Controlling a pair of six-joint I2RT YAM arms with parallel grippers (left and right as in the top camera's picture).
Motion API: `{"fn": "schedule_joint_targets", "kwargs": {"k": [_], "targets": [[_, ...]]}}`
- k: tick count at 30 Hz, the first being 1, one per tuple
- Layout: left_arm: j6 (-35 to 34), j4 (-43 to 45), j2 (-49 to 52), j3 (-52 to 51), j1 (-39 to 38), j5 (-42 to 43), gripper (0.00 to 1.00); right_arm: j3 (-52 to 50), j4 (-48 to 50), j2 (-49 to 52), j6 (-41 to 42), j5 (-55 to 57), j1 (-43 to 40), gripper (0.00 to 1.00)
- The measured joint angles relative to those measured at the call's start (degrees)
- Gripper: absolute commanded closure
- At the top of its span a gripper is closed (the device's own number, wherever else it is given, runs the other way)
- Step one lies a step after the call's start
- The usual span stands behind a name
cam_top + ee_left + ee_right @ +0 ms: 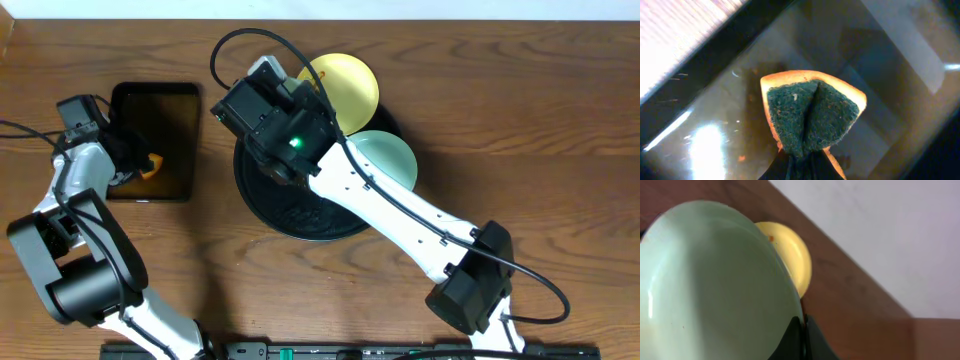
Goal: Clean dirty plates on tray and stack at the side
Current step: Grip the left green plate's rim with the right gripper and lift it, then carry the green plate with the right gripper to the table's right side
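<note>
The robot's right gripper needs to set free the pale mint-green plate on the bare wood (427, 86) (835, 311) next to the yellow plate.
In the right wrist view my right gripper (804, 330) is shut on the rim of a pale mint-green plate (715, 285), which is tilted and fills the left of the view. The pale yellow plate (792, 262) lies behind it with an orange speck at its rim. From overhead, the yellow plate (347, 88) and another mint-green plate (392, 160) rest at the right side of the round black tray (290, 215). The right wrist (275, 115) hides the held plate there. My left gripper (807, 162) is shut on a folded orange-and-green sponge (807, 115).
The sponge hangs over a smaller rectangular black tray (170, 110) of brownish liquid at the left, where the left gripper (140, 165) sits. The right arm (400, 215) crosses the table diagonally from the front right. Bare wood lies between the two trays.
</note>
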Motion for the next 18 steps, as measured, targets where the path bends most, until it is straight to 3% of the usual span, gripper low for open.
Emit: {"fn": "schedule_joint_targets", "kwargs": {"k": [8, 12, 18], "targets": [[-0.1, 3.4, 5.6, 0.0, 0.5, 7.8, 0.92, 0.0, -3.4, 0.0, 13.2, -4.7, -0.1, 0.99], [-0.4, 3.5, 5.9, 0.1, 1.7, 14.0, 0.92, 0.0, -3.2, -1.8, 16.3, -17.5, -3.6, 0.99], [-0.4, 2.9, 6.1, 0.1, 5.5, 20.8, 0.92, 1.3, -3.2, -12.9, 18.1, -35.8, -16.3, 0.99]]}}
